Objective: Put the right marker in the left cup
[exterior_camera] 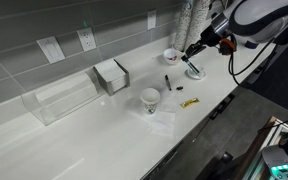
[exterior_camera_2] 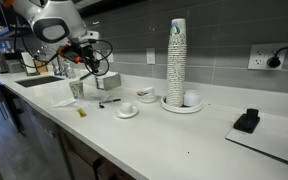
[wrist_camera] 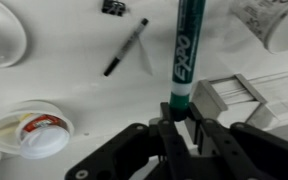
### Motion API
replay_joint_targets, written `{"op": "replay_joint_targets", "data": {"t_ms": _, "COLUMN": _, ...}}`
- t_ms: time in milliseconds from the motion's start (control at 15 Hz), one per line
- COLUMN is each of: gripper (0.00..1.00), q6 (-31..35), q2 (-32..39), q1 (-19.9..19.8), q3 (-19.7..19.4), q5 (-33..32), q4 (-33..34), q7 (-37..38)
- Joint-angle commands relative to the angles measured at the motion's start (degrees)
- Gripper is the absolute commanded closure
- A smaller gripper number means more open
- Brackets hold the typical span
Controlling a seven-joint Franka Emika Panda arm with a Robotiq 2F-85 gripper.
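Observation:
My gripper needs to release the dark green EXPO marker inside the small white tapered cup (exterior_camera: 149, 96) (wrist_camera: 280, 24), so it leans within the cup's rim.
In the wrist view my gripper (wrist_camera: 181, 118) is shut on the lower end of a dark green EXPO marker (wrist_camera: 181, 50), which points away from it. A second, slim black marker (wrist_camera: 124, 47) lies on the white counter; it shows in both exterior views (exterior_camera: 168, 82) (exterior_camera_2: 109, 102). The small white tapered cup (exterior_camera: 150, 99) (exterior_camera_2: 76, 89) stands upright mid-counter, near the napkin holder, and shows at the wrist view's top right (wrist_camera: 277, 22). In the exterior views my gripper (exterior_camera: 194, 50) (exterior_camera_2: 84, 62) hangs above the counter, apart from the cup.
Two shallow white dishes (exterior_camera: 171, 56) (exterior_camera: 193, 72) sit below and behind the gripper. A small yellow object (exterior_camera: 189, 102) lies near the front edge. A napkin holder (exterior_camera: 112, 75) and a clear box (exterior_camera: 59, 100) stand by the wall. A tall cup stack (exterior_camera_2: 176, 60) stands further along.

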Motion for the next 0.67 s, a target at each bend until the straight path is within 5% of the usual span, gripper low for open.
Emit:
{"op": "replay_joint_targets", "data": {"t_ms": 0, "gripper": 0.95, "q6": 3.00, "q2": -6.71, "q1": 6.97, "q3": -1.50, "q5": 12.05, "q4": -1.82, "q7": -8.14}}
{"op": "replay_joint_targets", "data": {"t_ms": 67, "gripper": 0.81, "q6": 1.24, "q2": -3.26, "q1": 4.77, "q3": -1.50, "q5": 5.62, "q4": -0.24, "q7": -3.24}}
{"op": "replay_joint_targets", "data": {"t_ms": 267, "gripper": 0.81, "q6": 1.89, "q2": -5.73, "q1": 6.34, "q3": -0.78, "q5": 9.68, "q4": -0.41, "q7": -5.72}}
{"op": "replay_joint_targets", "data": {"t_ms": 333, "gripper": 0.95, "q6": 1.90, "q2": -5.83, "q1": 6.34, "q3": -0.87, "q5": 9.74, "q4": -0.50, "q7": -5.84}}
{"op": "replay_joint_targets", "data": {"t_ms": 600, "gripper": 0.95, "q6": 12.76, "q2": -4.20, "q1": 20.62, "q3": -5.30, "q5": 30.53, "q4": 3.03, "q7": -20.65}}
